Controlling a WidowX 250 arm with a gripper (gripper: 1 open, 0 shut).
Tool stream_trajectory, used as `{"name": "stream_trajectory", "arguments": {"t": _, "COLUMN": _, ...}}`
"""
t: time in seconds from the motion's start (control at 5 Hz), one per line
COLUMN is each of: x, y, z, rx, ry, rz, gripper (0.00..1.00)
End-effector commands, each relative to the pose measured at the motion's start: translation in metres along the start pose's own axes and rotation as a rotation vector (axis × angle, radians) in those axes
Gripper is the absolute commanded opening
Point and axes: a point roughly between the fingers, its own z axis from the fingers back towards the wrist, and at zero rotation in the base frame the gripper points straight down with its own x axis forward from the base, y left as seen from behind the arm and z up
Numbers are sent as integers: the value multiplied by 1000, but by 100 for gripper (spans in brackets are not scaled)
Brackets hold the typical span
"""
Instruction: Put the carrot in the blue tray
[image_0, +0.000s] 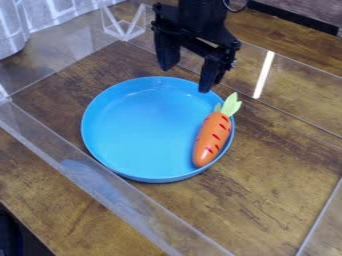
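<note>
The carrot's green top is sticking out past the blue tray's rim, so next my gripper moves down and grips the carrot's orange part (214, 133) to bring it farther in.
The blue tray (134, 135) sits on the wooden table, a round shallow dish. Inside it, against the right rim, lies the carrot (213, 134), orange with its green top pointing up and away. My gripper (187, 68) hangs above the tray's far edge, clear of the carrot. Its two black fingers stand apart with nothing between them, so it is open.
A clear plastic wall (80, 170) runs along the front left of the table. A bright strip of reflected light (263, 72) lies on the wood to the right of the gripper. Dark wooden tabletop (287, 170) surrounds the tray.
</note>
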Motion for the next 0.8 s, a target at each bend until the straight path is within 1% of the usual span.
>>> {"name": "stream_trajectory", "arguments": {"t": 0.0, "x": 3, "y": -9, "z": 12, "rx": -10, "ry": -47, "rz": -6, "gripper": 100}}
{"name": "stream_trajectory", "arguments": {"t": 0.4, "x": 5, "y": -21, "z": -2, "rx": -20, "ry": -39, "rz": -2, "gripper": 100}}
{"name": "stream_trajectory", "arguments": {"t": 0.6, "x": 7, "y": -33, "z": -11, "rx": -17, "ry": -33, "rz": -1, "gripper": 100}}
